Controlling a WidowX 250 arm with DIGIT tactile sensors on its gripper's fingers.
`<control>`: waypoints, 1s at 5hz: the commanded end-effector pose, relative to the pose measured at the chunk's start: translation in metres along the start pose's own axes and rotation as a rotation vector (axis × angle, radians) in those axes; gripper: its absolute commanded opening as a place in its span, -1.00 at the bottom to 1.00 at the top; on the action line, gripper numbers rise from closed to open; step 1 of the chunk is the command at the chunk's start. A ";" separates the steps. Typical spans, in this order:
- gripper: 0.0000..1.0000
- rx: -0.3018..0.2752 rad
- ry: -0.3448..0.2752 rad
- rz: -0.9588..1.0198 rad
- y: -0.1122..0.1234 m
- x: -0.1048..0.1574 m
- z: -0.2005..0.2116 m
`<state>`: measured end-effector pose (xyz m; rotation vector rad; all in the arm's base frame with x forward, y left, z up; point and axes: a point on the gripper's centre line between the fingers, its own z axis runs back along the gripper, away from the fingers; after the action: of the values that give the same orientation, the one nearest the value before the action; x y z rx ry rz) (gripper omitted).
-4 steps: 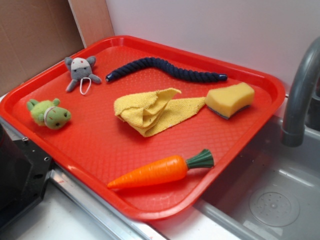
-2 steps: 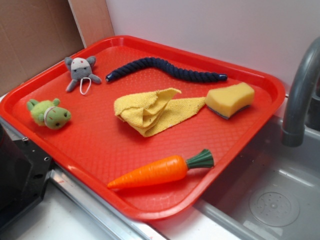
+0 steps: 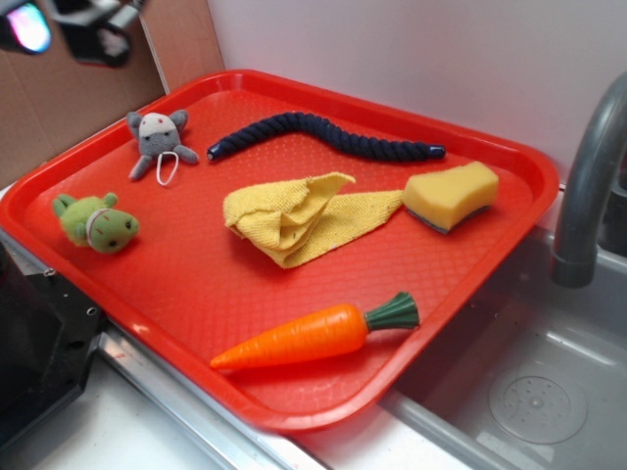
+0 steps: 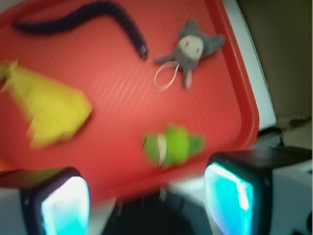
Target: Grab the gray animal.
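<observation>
The robot's gripper needs to next go to the gray animal's head [image 3: 159, 126] [image 4: 191, 47] and close there, just below the animal's ears.
The gray animal [image 3: 157, 139] lies at the back left of the red tray [image 3: 196, 294], face up, with its white loop toward the front. In the wrist view the gray animal [image 4: 193, 49] shows at the upper right, well ahead of the fingers. My gripper [image 3: 69, 24] is high in the top left corner of the exterior view, above and left of the toy, touching nothing. Seen from the wrist, the gripper [image 4: 146, 200] is open, its two pads wide apart with nothing between them.
A green plush frog [image 3: 96, 222] lies near the tray's left edge. A dark blue rope [image 3: 323, 134], a yellow cloth [image 3: 299, 215], a yellow sponge [image 3: 451, 194] and a toy carrot [image 3: 313, 335] also lie on the tray. A faucet [image 3: 588, 186] and sink [image 3: 529, 392] stand right.
My gripper has come into the exterior view at the top left corner; it was out of view before. Nothing on the tray has moved.
</observation>
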<state>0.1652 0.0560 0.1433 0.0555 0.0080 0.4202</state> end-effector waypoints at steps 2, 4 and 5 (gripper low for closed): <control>1.00 -0.001 -0.024 0.026 0.007 0.001 0.004; 1.00 -0.012 -0.036 0.199 0.009 0.051 -0.033; 1.00 0.055 -0.071 0.280 0.019 0.087 -0.060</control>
<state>0.2342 0.1011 0.0722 0.1222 -0.0157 0.6666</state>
